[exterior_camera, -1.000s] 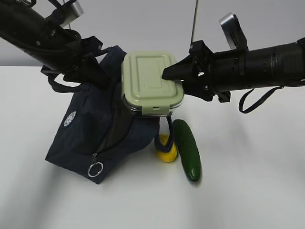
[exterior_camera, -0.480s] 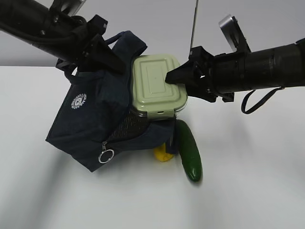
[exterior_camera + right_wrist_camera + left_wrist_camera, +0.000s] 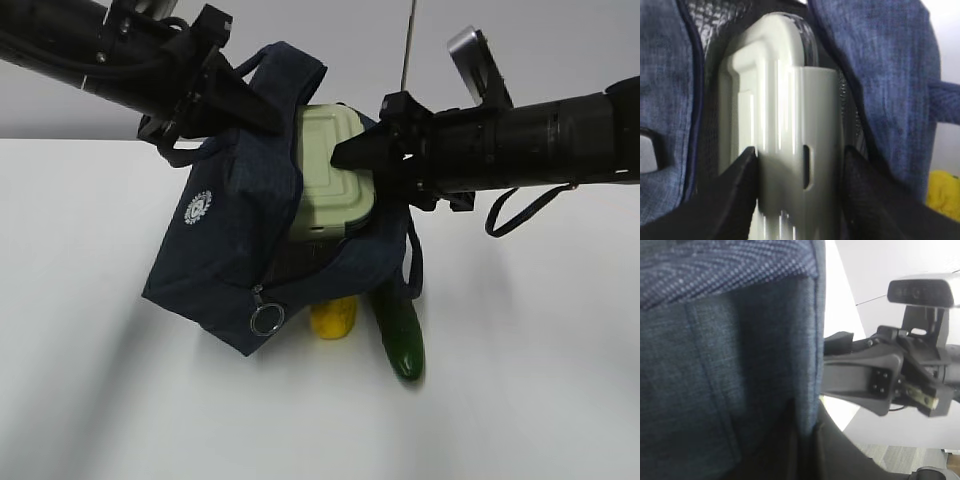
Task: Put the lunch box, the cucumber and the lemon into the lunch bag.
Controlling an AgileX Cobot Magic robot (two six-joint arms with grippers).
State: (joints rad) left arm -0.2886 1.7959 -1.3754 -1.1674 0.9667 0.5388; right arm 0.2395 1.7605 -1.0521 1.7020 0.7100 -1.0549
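The robot's right gripper will release the sage-green lunch box deep in the lunch bag (image 3: 303,268), close to the silver ring pull.
The navy lunch bag (image 3: 225,245) hangs tilted, its upper edge pinched in my shut left gripper (image 3: 262,115), with its lower corner near the table. The left wrist view is filled with lunch bag fabric (image 3: 730,365), and the left gripper (image 3: 810,445) is clamped on a fold. My right gripper (image 3: 345,155) is shut on the sage-green lunch box (image 3: 332,165), which sits partway inside the bag's open mouth. In the right wrist view the lunch box (image 3: 785,90) stands between both fingers (image 3: 740,185), bag walls on either side. The lemon (image 3: 334,318) and cucumber (image 3: 400,335) lie on the table under the bag's right side.
A silver ring pull (image 3: 267,320) dangles at the bag's lower corner. One loop handle (image 3: 413,262) hangs down beside the cucumber. The right arm (image 3: 880,380) shows across the left wrist view. White table (image 3: 100,400) stretches to the left and front.
The left gripper has lifted the bag up and to the right. The lunch box has gone deeper into the bag's mouth. The bag now overhangs the lemon.
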